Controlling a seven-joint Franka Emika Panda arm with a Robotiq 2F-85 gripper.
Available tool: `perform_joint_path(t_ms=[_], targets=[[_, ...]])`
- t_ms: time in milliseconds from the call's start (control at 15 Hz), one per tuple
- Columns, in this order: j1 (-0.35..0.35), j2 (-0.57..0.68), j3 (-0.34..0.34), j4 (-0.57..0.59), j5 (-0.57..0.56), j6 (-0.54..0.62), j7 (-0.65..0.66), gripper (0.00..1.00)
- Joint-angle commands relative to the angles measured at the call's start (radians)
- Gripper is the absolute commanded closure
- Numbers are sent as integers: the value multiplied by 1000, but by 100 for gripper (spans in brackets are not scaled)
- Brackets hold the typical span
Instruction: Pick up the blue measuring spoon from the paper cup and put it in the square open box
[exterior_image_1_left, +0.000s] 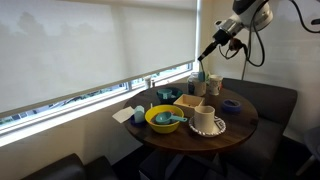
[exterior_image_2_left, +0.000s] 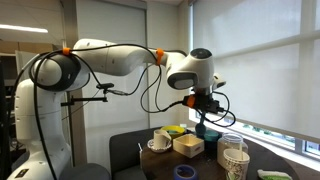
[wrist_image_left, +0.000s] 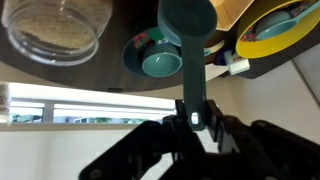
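Next, my gripper releases the blue measuring spoon, now in the air above the table, inside the tan square open box (exterior_image_1_left: 192, 100) (wrist_image_left: 230, 10), at a spot that is near the white mug.
My gripper (wrist_image_left: 190, 122) is shut on the handle of the blue measuring spoon (wrist_image_left: 187, 30), whose round scoop points away from me over the table. In both exterior views the gripper (exterior_image_1_left: 212, 46) (exterior_image_2_left: 203, 104) holds the spoon (exterior_image_2_left: 203, 124) in the air above the round table's window side. The low tan square open box (exterior_image_1_left: 191, 102) (exterior_image_2_left: 188, 146) sits mid-table next to the white mug (exterior_image_1_left: 204, 119). A patterned paper cup (exterior_image_2_left: 236, 162) stands near a glass jar (exterior_image_2_left: 231, 143); the spoon is clear of it.
A yellow bowl (exterior_image_1_left: 164, 118) (wrist_image_left: 283, 28) holds teal items. A small teal bowl (wrist_image_left: 160, 62) and a grain-filled glass jar (wrist_image_left: 58, 24) lie below the wrist. The mug stands on a plate (exterior_image_1_left: 217, 127). A blue roll of tape (exterior_image_1_left: 231, 104) lies near the table edge. The window blinds are close behind.
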Motion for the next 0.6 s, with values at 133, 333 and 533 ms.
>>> perform_joint_path(t_ms=[133,333,533], targets=[[66,-25,11,-158,118,19,-65,94],[92,-24,22,-181,181,28,-110,94],[109,1,31,-189,217,106,-165,94]])
